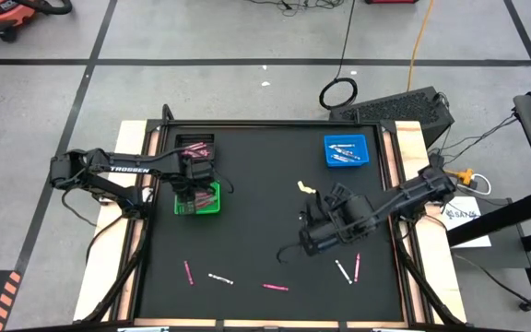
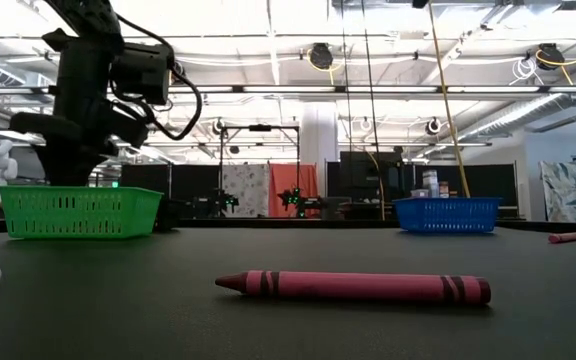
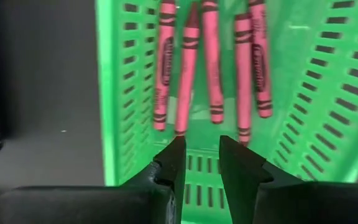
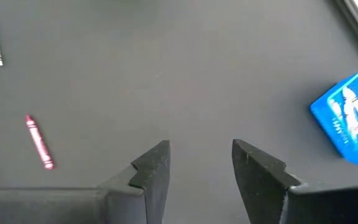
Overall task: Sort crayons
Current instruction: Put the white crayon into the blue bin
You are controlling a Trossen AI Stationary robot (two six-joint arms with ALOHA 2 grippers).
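I should close my right gripper on the middle of the white crayon [image 1: 343, 271], which lies close beside a pink crayon on the blue tray's side of the mat.
Several pink crayons [image 3: 211, 68] lie in the green tray [image 1: 212, 205] at the table's left. My left gripper [image 3: 199, 158] hangs over this tray [image 3: 328, 93], fingers a little apart and empty; it also shows in the high view [image 1: 192, 187]. The blue tray [image 1: 346, 150] at the far right holds white crayons. My right gripper [image 4: 201, 165] is open and empty above bare mat right of centre [image 1: 306, 242]. Loose crayons lie near the front edge: pink ones [image 1: 188, 272] [image 1: 276, 287] [image 1: 357, 266] and white ones [image 1: 220, 278] [image 1: 343, 271].
A dark tray [image 1: 194, 148] with pink sticks stands behind the green one. A small yellow bit [image 1: 304, 187] is attached to my right arm. The low view shows a pink crayon [image 2: 353, 286] close up, the green tray [image 2: 78, 212] and the blue tray [image 2: 446, 214].
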